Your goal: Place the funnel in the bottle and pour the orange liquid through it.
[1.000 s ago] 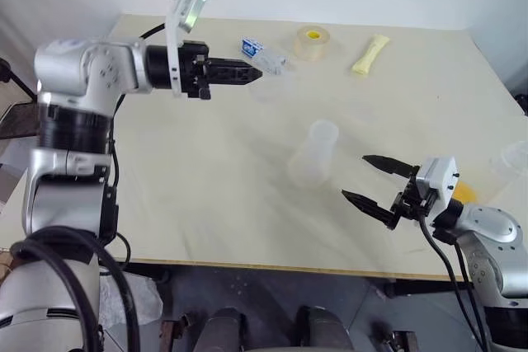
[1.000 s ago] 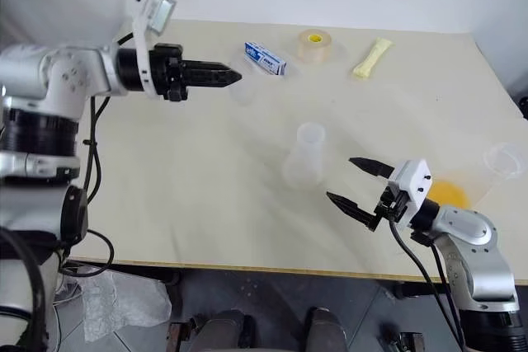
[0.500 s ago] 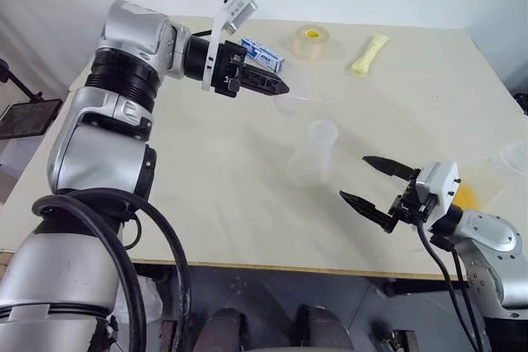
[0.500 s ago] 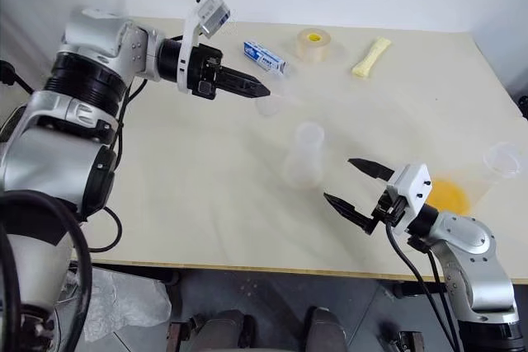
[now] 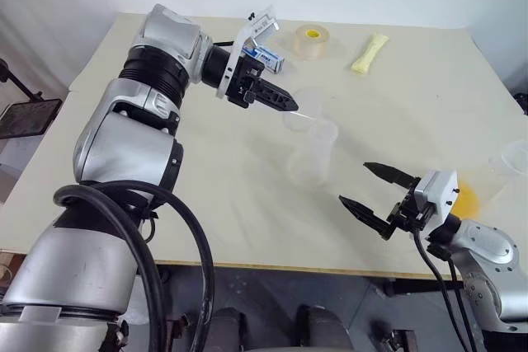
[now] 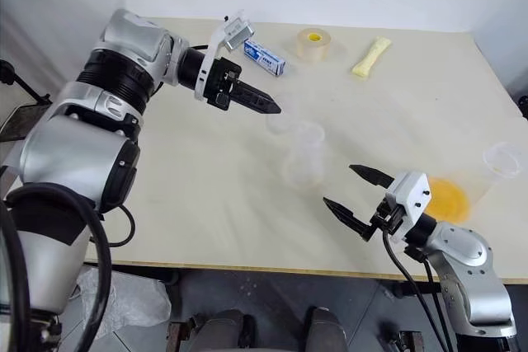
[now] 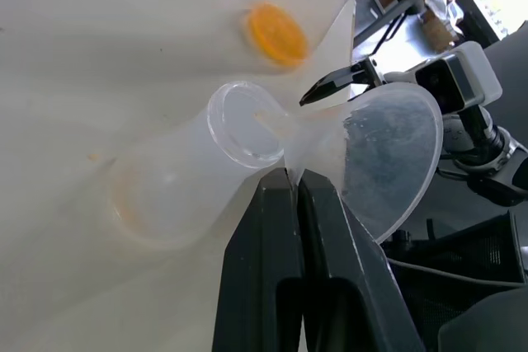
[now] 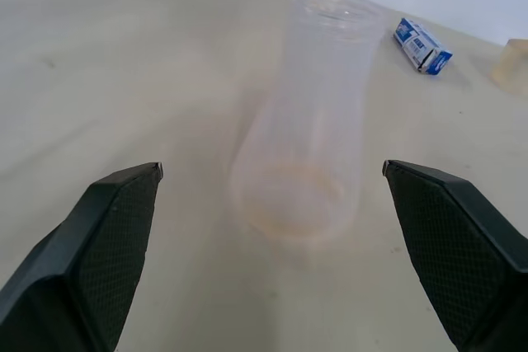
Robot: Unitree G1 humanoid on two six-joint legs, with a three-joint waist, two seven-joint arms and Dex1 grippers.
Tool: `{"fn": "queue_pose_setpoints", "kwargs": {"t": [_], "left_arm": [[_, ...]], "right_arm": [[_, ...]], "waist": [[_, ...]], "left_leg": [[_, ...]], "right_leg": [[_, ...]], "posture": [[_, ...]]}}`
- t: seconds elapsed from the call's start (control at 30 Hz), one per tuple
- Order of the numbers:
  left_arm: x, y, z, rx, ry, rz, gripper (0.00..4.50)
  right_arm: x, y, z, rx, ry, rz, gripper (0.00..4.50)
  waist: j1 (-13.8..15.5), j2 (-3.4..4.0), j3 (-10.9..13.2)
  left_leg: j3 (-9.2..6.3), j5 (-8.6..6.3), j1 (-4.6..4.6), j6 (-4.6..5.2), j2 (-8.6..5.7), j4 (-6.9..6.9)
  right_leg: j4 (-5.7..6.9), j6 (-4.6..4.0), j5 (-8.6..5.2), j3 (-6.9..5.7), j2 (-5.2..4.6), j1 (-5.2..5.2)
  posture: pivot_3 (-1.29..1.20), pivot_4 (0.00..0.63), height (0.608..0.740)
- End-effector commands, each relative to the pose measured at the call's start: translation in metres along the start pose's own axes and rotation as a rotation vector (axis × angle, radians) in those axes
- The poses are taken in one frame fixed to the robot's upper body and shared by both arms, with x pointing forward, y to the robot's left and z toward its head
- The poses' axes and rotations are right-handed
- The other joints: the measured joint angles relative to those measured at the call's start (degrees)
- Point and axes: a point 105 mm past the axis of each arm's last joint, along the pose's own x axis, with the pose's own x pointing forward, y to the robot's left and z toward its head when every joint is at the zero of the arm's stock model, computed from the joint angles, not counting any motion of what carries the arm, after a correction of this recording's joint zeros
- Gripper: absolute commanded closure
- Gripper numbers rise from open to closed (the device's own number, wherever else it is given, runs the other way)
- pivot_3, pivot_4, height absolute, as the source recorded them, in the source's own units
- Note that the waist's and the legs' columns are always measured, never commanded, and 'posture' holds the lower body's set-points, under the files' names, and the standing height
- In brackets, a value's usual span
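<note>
My left gripper needs to release the funnel, which hangs tilted by the bottle's mouth, in the opening of the clear bottle point(image 5: 323, 129) point(image 7: 247, 124), with the funnel's spout inside the bottle's rim.
The clear bottle point(image 5: 313, 154) stands upright in the middle of the table. My left gripper point(image 5: 292, 106) is shut on the small clear funnel point(image 7: 388, 154), pinching it at its neck. The funnel hangs tilted just above and beside the bottle's mouth point(image 7: 246, 124), with its spout at the rim. My right gripper point(image 5: 378, 190) is open and level, empty, to the near right of the bottle, which stands ahead of its fingers point(image 8: 309, 121). The orange liquid point(image 6: 450, 195) lies in the bottom of a clear cup point(image 6: 502, 159) at the right edge.
At the far side of the table point(image 5: 206, 195) lie a tape roll point(image 5: 312, 41), a blue and white box point(image 6: 266, 58) and a yellow pouch point(image 5: 370, 53). The cup with the liquid stands just behind my right arm, close to the table's right edge.
My left arm has swung right and down, carrying the funnel from the far left of the table to the bottle's mouth. The right gripper has stayed where it was, open.
</note>
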Motion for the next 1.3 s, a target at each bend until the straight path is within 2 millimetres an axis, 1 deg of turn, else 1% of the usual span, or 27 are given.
{"fn": "queue_pose_setpoints", "kwargs": {"t": [0.03,0.23,0.53,0.93,1.03,1.07,1.2,1.3], "left_arm": [[0.001,-0.019,0.015,0.071,0.001,-0.080,4.49],[0.012,-0.014,0.011,0.113,0.068,-0.042,4.49],[0.017,-0.004,0.008,0.174,0.131,0.036,4.49],[0.025,-0.010,0.021,0.203,0.094,0.050,4.49],[0.026,-0.011,0.020,0.201,0.112,0.048,3.86],[0.026,-0.010,0.019,0.202,0.122,0.052,3.59],[0.028,-0.009,0.020,0.202,0.119,0.063,2.32],[0.028,-0.011,0.024,0.204,0.097,0.068,1.45]], "right_arm": [[-0.002,0.001,0.010,-0.039,-0.034,-0.015,0.00],[-0.003,0.003,0.008,-0.037,-0.030,-0.025,0.00],[-0.006,0.005,0.006,-0.036,-0.023,-0.031,0.00],[-0.006,0.005,0.005,-0.042,-0.022,-0.032,0.00],[-0.007,0.006,0.004,-0.043,-0.020,-0.038,0.00],[-0.008,0.007,0.004,-0.043,-0.019,-0.040,0.00],[-0.009,0.007,0.004,-0.044,-0.018,-0.042,0.00],[-0.009,0.007,0.004,-0.046,-0.017,-0.042,0.00]], "waist": [[-0.01,0.00,0.00],[-0.01,0.00,0.00],[0.04,0.00,0.00],[0.00,-0.01,0.00],[0.01,-0.01,0.00],[0.02,-0.01,0.00],[0.00,-0.01,0.00],[0.00,-0.01,0.00]], "left_leg": [[0.00,0.00,0.00,0.00,0.00,0.00],[0.01,0.00,0.00,0.00,0.00,0.00],[0.01,0.00,0.00,0.00,0.00,0.00],[0.01,0.00,0.00,0.01,0.00,0.01],[0.02,0.00,0.00,0.00,0.00,0.00],[0.01,0.00,0.00,0.00,0.00,0.01],[0.02,0.00,0.00,0.01,-0.01,0.01],[0.02,0.00,0.00,0.01,0.00,0.01]], "right_leg": [[0.00,0.00,0.00,0.01,0.00,0.00],[0.01,0.00,0.00,0.00,0.00,0.00],[0.01,0.00,0.00,0.00,0.00,0.00],[0.02,0.00,0.00,0.00,0.00,0.00],[0.02,0.00,0.00,-0.01,0.00,0.00],[0.03,0.00,0.00,-0.01,0.00,0.00],[0.02,0.00,0.00,0.00,0.00,0.00],[0.03,0.00,0.00,0.00,0.00,-0.01]], "posture": [[0.00,0.150,0.740],[0.00,0.150,0.740],[0.00,0.150,0.740],[0.00,0.150,0.740],[0.00,0.150,0.740],[0.00,0.150,0.740],[0.00,0.150,0.740],[0.00,0.150,0.740]]}}
